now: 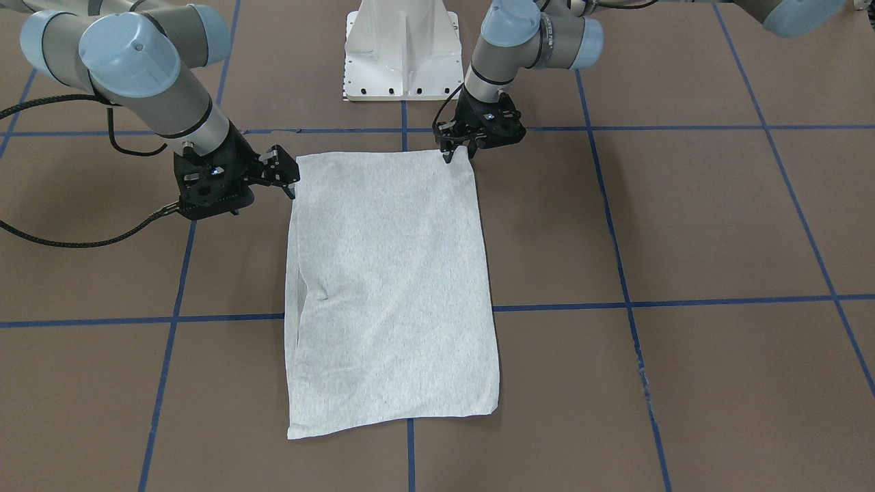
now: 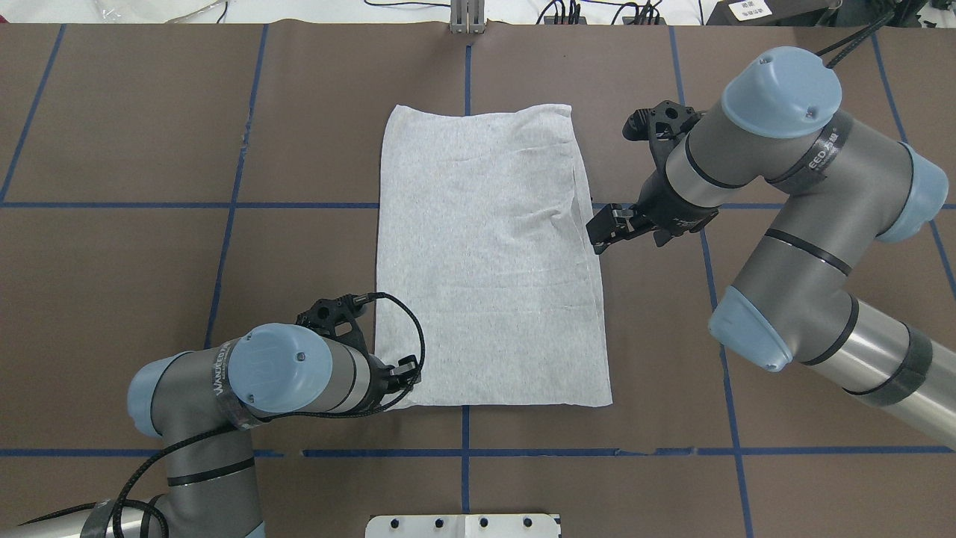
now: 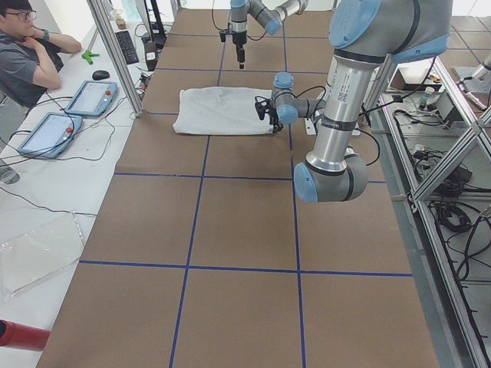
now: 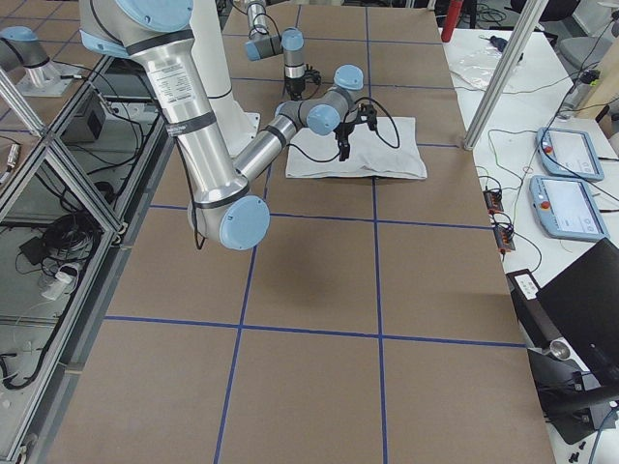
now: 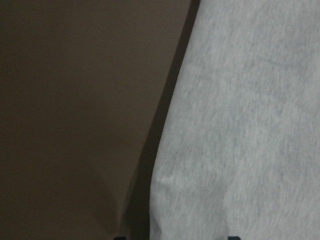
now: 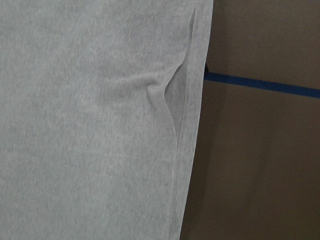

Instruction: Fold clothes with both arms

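Observation:
My right gripper closes next on the near edge of the cloth (image 1: 336, 158) by the white pedestal base, just in from the cloth's free corner.
The clothes (image 1: 389, 287) (image 2: 485, 254) are one plain light-grey rectangle, folded and lying flat on the brown table; no collar, stripes or print show. My left gripper (image 1: 459, 154) (image 2: 407, 372) sits low at the cloth's near-left corner, by the robot's base. In the left wrist view its two fingertips stand wide apart at the bottom edge, with the cloth's edge (image 5: 165, 150) between them, so it is open. My right gripper (image 1: 287, 179) (image 2: 600, 233) hovers at the cloth's right edge, partway along. It looks open and holds nothing. The hemmed edge (image 6: 192, 115) lies flat with a small pucker.
The white pedestal base (image 1: 402, 51) stands just behind the cloth's near edge. Blue tape lines (image 1: 615, 304) cross the brown table. In the exterior left view a person (image 3: 27, 54) sits beside the table with two teach pendants (image 3: 88, 96). Bare table surrounds the cloth.

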### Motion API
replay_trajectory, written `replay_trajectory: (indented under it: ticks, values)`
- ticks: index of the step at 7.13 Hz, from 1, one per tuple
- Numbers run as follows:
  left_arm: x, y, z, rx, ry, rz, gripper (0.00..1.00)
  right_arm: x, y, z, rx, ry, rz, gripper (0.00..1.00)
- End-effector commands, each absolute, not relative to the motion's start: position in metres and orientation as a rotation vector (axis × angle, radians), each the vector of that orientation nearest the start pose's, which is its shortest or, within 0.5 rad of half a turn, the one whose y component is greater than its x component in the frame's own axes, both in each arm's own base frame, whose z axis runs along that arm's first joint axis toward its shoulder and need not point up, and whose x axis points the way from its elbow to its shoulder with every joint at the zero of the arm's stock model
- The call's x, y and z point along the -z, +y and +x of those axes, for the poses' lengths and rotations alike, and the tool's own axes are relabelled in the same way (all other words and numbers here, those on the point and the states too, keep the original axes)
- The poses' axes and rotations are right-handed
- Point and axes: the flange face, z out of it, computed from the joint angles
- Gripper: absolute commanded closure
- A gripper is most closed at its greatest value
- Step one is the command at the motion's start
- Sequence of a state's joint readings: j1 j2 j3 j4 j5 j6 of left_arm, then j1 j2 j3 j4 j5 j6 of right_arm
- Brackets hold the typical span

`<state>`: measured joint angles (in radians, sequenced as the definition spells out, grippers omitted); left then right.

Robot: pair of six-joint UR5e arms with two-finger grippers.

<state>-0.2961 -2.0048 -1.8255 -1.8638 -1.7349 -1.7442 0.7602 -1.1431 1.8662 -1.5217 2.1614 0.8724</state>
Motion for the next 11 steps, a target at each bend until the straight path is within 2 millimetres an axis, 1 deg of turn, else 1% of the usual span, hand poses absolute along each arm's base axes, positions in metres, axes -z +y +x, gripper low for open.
replay_trajectory:
  ticks: [1, 2, 3, 4, 5, 6, 7, 8, 9, 11]
  values:
    - [-0.270, -0.292, 0.558, 0.349, 0.994, -0.091, 0.47, -0.281, -0.470, -0.381, 0.170, -0.930, 0.080, 0.00]
    - [-0.270, -0.292, 0.558, 0.349, 0.994, -0.091, 0.47, -0.281, -0.470, -0.381, 0.170, -0.930, 0.080, 0.00]
    - [-0.270, -0.292, 0.558, 0.349, 0.994, -0.091, 0.51, -0.280, -0.470, -0.380, 0.169, -0.930, 0.082, 0.00]
    - [-0.267, -0.293, 0.558, 0.349, 0.998, -0.090, 0.81, -0.280, -0.470, -0.380, 0.170, -0.930, 0.083, 0.00]
    - [-0.266, -0.292, 0.558, 0.346, 1.000, -0.091, 1.00, -0.280, -0.470, -0.380, 0.169, -0.930, 0.082, 0.00]
    - [-0.262, -0.290, 0.557, 0.339, 1.009, -0.090, 1.00, -0.279, -0.469, -0.380, 0.165, -0.931, 0.081, 0.00]
    - [-0.255, -0.290, 0.552, 0.334, 1.026, -0.086, 1.00, -0.280, -0.468, -0.380, 0.135, -0.931, 0.064, 0.00]
    - [-0.243, -0.288, 0.544, 0.326, 1.053, -0.083, 1.00, -0.279, -0.463, -0.386, 0.088, -0.934, 0.029, 0.00]
    - [-0.241, -0.287, 0.542, 0.325, 1.058, -0.083, 1.00, -0.278, -0.448, -0.404, 0.030, -0.932, -0.027, 0.00]
    - [-0.240, -0.287, 0.542, 0.320, 1.061, -0.085, 1.00, -0.263, -0.402, -0.442, -0.147, -0.918, -0.097, 0.00]
